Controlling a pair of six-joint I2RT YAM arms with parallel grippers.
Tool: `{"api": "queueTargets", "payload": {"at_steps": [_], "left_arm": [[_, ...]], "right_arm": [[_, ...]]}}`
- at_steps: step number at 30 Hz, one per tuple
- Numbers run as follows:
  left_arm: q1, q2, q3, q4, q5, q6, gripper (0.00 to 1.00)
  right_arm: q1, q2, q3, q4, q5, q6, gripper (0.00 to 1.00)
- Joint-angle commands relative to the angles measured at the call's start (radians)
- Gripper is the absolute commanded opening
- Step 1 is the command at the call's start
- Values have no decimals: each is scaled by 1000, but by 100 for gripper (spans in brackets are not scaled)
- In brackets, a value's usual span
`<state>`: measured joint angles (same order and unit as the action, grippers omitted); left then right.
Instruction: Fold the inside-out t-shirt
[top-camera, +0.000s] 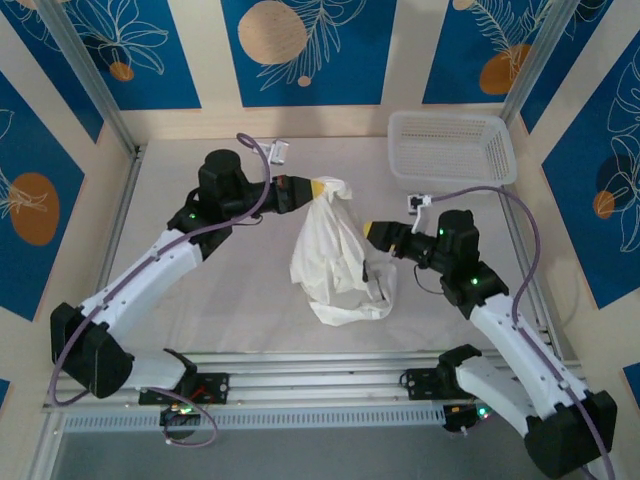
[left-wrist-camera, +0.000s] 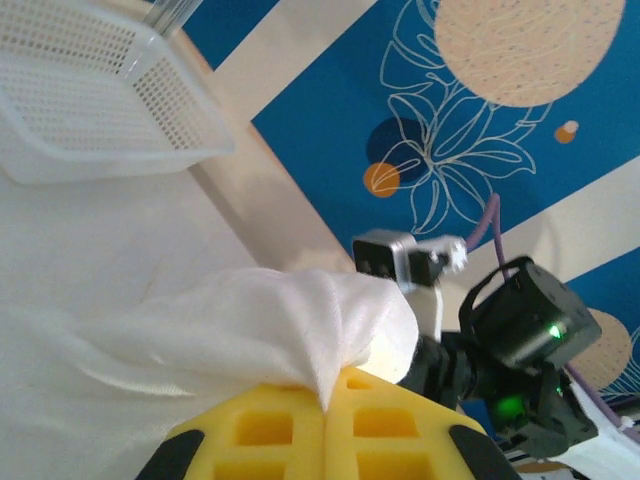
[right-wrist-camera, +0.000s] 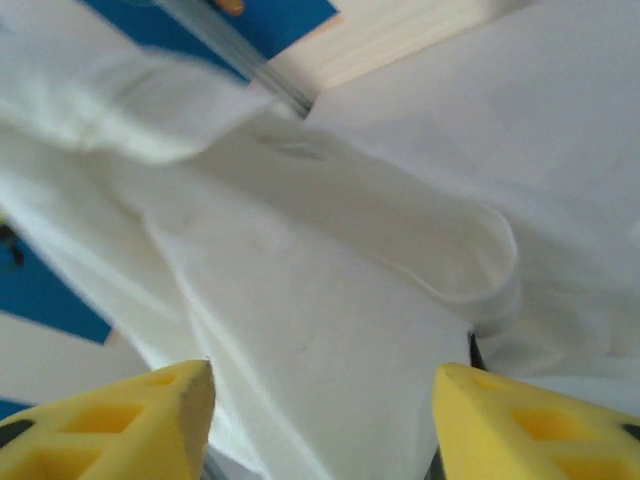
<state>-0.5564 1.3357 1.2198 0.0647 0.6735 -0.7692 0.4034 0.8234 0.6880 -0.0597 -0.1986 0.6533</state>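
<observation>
Next, my left gripper will release the top of the white t-shirt (top-camera: 335, 235), once the yellow fingertips of my right gripper have closed on the shirt.
The white t-shirt (top-camera: 338, 252) hangs in a bunched cone over the middle of the table, its lower part resting on the surface. My left gripper (top-camera: 318, 189) is shut on the top of the cloth; in the left wrist view a fold of the t-shirt (left-wrist-camera: 250, 325) is pinched between the closed yellow fingers (left-wrist-camera: 260, 430). My right gripper (top-camera: 372, 232) sits open at the shirt's right side. In the right wrist view its yellow fingertips (right-wrist-camera: 160, 415) stand wide apart with the t-shirt (right-wrist-camera: 320, 330) spread just ahead of them.
A white mesh basket (top-camera: 452, 147) stands at the back right of the table, also seen as the basket (left-wrist-camera: 90, 100) in the left wrist view. Blue patterned walls and metal posts enclose the table. Bare tabletop (top-camera: 250, 290) lies left of the shirt.
</observation>
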Motion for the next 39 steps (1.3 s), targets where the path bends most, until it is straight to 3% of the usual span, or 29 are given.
{"api": "queueTargets", "payload": {"at_steps": [1, 4, 7, 9, 10, 13, 18, 21, 24, 27, 28, 29, 33, 36, 39], "left_arm": [[3, -9, 33, 7, 24, 0, 0], [3, -16, 53, -4, 36, 17, 0], [3, -28, 79, -20, 61, 39, 0], [4, -41, 108, -56, 55, 73, 0], [4, -45, 130, -93, 43, 99, 0], [15, -55, 222, -278, -50, 217, 0], [132, -63, 288, -542, -284, 341, 0], [187, -56, 257, -610, -357, 409, 0], [192, -28, 212, -603, -282, 444, 0], [192, -8, 129, -485, -168, 386, 0], [191, -2, 109, -455, -154, 368, 2], [190, 6, 95, -437, -149, 357, 10], [188, -8, 80, -442, -160, 399, 51], [132, -47, 76, -450, -122, 558, 60], [-1, -64, 79, -496, -158, 777, 67]], "right_arm": [[136, -9, -26, 60, 202, -248, 66], [199, 36, -50, 158, 369, -324, 74], [196, 103, -37, 251, 313, -357, 77], [199, 181, 5, 237, 205, -386, 72], [203, 214, 30, 212, 167, -388, 61], [187, 252, 61, 163, 168, -311, 0], [73, 32, -39, 279, 102, -145, 0], [-29, -65, -62, 239, -19, -63, 0], [-69, -90, -53, 199, -160, -10, 0], [-63, -61, -58, 293, -259, 64, 0], [-58, -47, -57, 321, -274, 78, 0], [-53, -33, -49, 339, -276, 83, 0], [-36, 17, -5, 328, -257, 57, 0], [-36, 51, 14, 325, -271, 49, 0], [-33, 76, 27, 318, -272, 48, 0]]}}
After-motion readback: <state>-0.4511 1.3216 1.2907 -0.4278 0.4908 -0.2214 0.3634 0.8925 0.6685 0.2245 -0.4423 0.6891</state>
